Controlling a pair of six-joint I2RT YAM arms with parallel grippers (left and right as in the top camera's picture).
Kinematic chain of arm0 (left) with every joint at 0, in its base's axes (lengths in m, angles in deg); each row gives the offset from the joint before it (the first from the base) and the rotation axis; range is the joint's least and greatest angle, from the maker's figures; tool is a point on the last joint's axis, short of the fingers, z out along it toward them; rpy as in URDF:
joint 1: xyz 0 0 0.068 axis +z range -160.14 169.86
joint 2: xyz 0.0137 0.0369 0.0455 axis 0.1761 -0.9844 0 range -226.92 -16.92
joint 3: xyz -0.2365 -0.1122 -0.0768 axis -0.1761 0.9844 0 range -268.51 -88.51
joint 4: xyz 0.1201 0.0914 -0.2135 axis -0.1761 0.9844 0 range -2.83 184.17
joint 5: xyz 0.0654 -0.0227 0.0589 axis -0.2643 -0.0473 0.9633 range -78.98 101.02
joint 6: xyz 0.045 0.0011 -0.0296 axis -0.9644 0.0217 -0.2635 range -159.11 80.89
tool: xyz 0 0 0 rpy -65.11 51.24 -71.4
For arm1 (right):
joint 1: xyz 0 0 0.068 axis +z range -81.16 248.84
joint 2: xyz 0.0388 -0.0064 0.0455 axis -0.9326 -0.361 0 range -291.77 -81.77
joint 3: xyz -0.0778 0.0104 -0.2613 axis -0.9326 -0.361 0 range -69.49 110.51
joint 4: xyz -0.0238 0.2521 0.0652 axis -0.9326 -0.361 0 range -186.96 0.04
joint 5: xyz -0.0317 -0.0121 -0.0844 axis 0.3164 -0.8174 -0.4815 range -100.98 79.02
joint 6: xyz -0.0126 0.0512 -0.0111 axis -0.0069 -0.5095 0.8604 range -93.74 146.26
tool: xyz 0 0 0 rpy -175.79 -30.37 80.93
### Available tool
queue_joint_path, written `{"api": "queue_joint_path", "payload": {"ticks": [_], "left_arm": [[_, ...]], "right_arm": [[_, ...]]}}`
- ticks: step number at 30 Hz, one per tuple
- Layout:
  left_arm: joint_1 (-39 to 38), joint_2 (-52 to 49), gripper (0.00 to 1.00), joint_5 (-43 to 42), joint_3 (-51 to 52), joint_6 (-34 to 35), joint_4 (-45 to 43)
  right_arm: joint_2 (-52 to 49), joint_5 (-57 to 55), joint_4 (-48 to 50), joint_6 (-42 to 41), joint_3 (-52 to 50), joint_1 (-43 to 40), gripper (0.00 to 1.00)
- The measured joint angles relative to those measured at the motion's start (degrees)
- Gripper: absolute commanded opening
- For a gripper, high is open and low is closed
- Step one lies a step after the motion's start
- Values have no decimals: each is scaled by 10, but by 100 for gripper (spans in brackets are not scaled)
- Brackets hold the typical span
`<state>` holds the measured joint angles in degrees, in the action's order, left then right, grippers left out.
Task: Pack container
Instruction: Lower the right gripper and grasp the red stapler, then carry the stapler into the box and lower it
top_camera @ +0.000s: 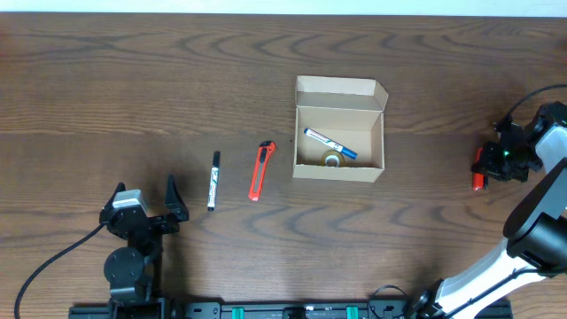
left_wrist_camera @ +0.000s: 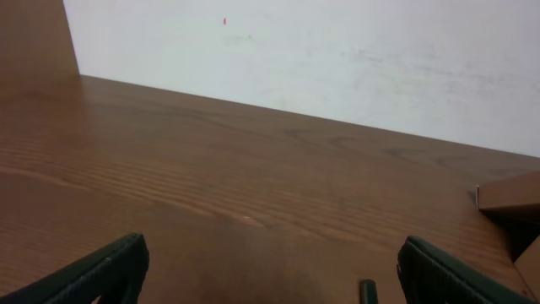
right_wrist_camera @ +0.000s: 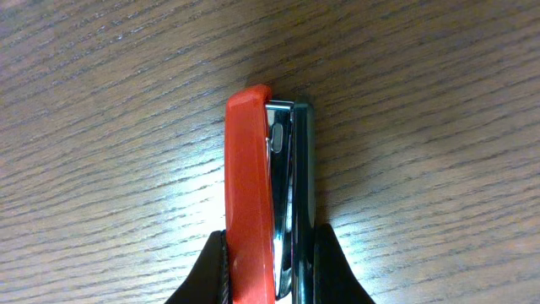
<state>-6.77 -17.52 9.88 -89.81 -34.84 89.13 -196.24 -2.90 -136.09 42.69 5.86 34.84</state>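
The robot's right gripper needs to put the red stapler down over the small tape roll [top_camera: 333, 158] beside the blue marker in the container.
The tan cardboard container [top_camera: 338, 142] stands open at the table's middle, its flap lid [top_camera: 340, 91] raised at the back. A blue marker [top_camera: 330, 144] and a small tape roll [top_camera: 332, 160] lie inside. A black-capped white marker [top_camera: 213, 180] and a red box cutter [top_camera: 260, 170] lie left of it. My right gripper [right_wrist_camera: 270, 262] is at the far right, shut on a red stapler [right_wrist_camera: 268, 194] that also shows in the overhead view [top_camera: 478, 180]. My left gripper [top_camera: 159, 204] is open and empty at the front left; the marker's tip [left_wrist_camera: 368, 291] shows between its fingers.
The wooden table [top_camera: 133, 80] ends at a white wall behind. The container's corner [left_wrist_camera: 510, 198] shows at the right edge of the left wrist view. The right arm [top_camera: 532, 230] reaches in from the front right.
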Motion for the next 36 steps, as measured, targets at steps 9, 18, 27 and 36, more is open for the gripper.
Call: {"api": "queue_joint_path", "payload": {"ticks": [9, 18, 27, 36], "left_arm": [[0, 0, 95, 0, 0, 0, 0], [0, 0, 95, 0, 0, 0, 0], [0, 0, 95, 0, 0, 0, 0], [0, 0, 95, 0, 0, 0, 0]], "right_arm": [[-1, 33, -6, -4, 5, 15, 1], [-12, 67, -143, -9, 170, 111, 1], [-12, 118, -317, 1, 488, 249, 1], [-10, 129, -357, 7, 509, 438, 1]]}}
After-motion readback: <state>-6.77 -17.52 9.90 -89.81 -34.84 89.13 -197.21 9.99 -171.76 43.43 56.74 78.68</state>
